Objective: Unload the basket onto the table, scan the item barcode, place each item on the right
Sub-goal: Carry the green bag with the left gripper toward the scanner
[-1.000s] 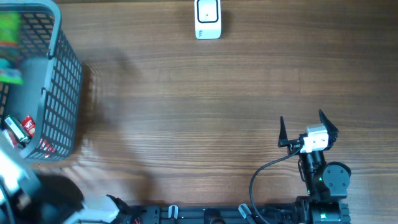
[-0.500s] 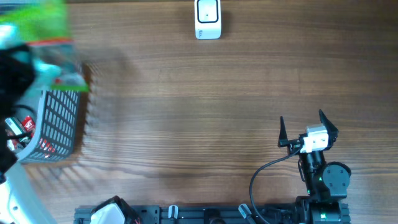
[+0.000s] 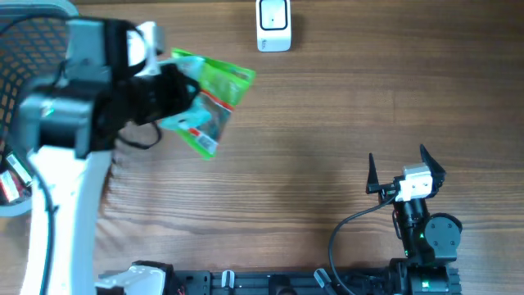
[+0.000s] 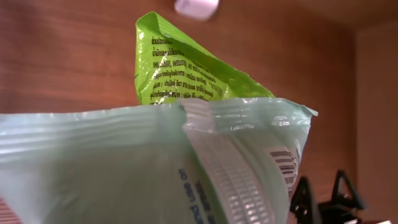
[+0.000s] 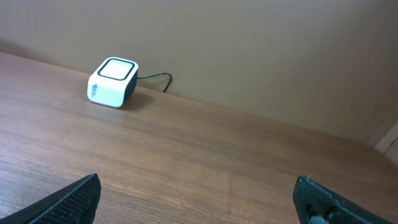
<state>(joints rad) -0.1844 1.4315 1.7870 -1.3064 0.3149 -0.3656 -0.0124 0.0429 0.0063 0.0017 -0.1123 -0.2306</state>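
Next, my left gripper releases the green packets on the bare wood straight [image 3: 282, 146] in front of the white scanner.
My left gripper [image 3: 173, 97] hangs over the table's left part, shut on green packets: a bright green bag [image 3: 219, 77] and a pale green pouch [image 3: 199, 124] below it. In the left wrist view the pale pouch [image 4: 124, 168] fills the lower frame and hides the fingers. A barcode [image 4: 283, 165] shows on its right edge, and the bright green bag [image 4: 180, 71] rises behind it. The white scanner [image 3: 273, 24] stands at the far edge, to the right of the packets, and also shows as the white scanner [image 5: 112, 81] in the right wrist view. My right gripper [image 3: 403, 170] rests open and empty at the near right.
A grey mesh basket [image 3: 42, 11] sits at the far left, mostly under the left arm, with red packets [image 3: 11, 182] in it. The scanner's cable [image 5: 155, 79] runs off along the wall. Bare wood lies between scanner and right gripper.
The left arm has swung from the basket rightward over the table, carrying the green packets out of the basket toward the scanner. The right arm has not moved.
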